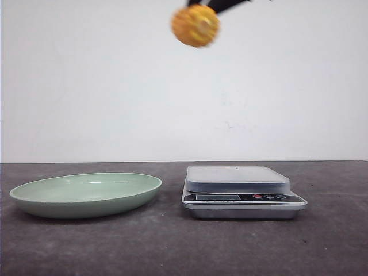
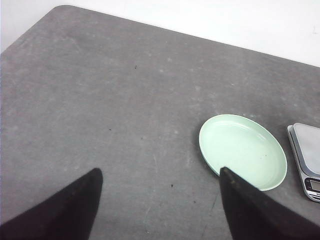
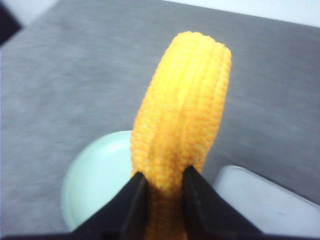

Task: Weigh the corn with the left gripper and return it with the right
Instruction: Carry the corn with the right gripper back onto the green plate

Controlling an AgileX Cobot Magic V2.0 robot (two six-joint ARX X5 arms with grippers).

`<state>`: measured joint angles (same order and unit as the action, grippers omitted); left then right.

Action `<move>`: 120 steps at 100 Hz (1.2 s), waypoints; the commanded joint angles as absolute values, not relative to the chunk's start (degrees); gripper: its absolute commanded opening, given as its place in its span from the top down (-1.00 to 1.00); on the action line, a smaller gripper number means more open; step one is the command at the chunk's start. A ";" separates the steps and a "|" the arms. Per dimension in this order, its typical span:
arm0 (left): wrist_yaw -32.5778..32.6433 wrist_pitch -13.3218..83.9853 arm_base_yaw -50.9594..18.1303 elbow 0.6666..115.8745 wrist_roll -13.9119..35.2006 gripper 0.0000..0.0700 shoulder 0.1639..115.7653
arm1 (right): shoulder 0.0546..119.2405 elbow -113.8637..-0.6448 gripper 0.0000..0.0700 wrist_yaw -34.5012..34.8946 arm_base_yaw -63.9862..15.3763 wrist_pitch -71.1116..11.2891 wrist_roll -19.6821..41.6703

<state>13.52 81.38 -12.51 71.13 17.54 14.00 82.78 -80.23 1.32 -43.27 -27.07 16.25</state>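
Next, my right gripper releases the corn near the middle of the green plate [image 1: 80, 184] [image 3: 120, 184].
The corn [image 1: 195, 25] is a yellow-orange cob held high in the air, above the gap between the plate and the scale in the front view. My right gripper [image 3: 164, 176] is shut on the corn [image 3: 182, 105], its black fingers pinching the cob's near end. Only a bit of that gripper shows at the top of the front view [image 1: 221, 4]. My left gripper [image 2: 160, 175] is open and empty, high above the bare table to the left of the green plate [image 2: 243, 150]. The scale [image 1: 238, 187] stands empty right of the plate [image 1: 86, 194].
The dark grey table [image 1: 172, 247] ends at a white wall behind. In the right wrist view the plate [image 3: 97, 180] and the scale's platform [image 3: 265, 205] lie far below the corn.
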 commanded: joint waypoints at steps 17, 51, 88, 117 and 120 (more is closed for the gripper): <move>13.43 83.09 -12.56 71.85 16.95 -0.24 14.00 | 90.39 -81.54 1.00 -2.44 -52.18 -18.15 21.32; 13.43 83.09 -12.56 71.83 16.97 -0.24 14.00 | 105.67 -81.54 1.00 -4.91 -54.35 -11.70 28.58; 13.43 83.05 -12.56 71.83 16.95 -0.24 14.00 | 114.69 -81.54 1.00 -3.88 -53.28 -11.40 30.24; 13.43 83.07 -12.56 71.83 16.95 -0.24 14.00 | 115.77 -81.54 -0.38 -3.75 -53.12 -10.61 30.46; 13.43 83.07 -12.56 71.83 16.93 -0.24 14.00 | 115.74 -81.54 -0.46 -3.22 -53.12 -10.07 30.46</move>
<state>13.52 81.38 -12.51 71.13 17.52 14.00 114.63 -80.23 -3.81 -52.53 -11.66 29.89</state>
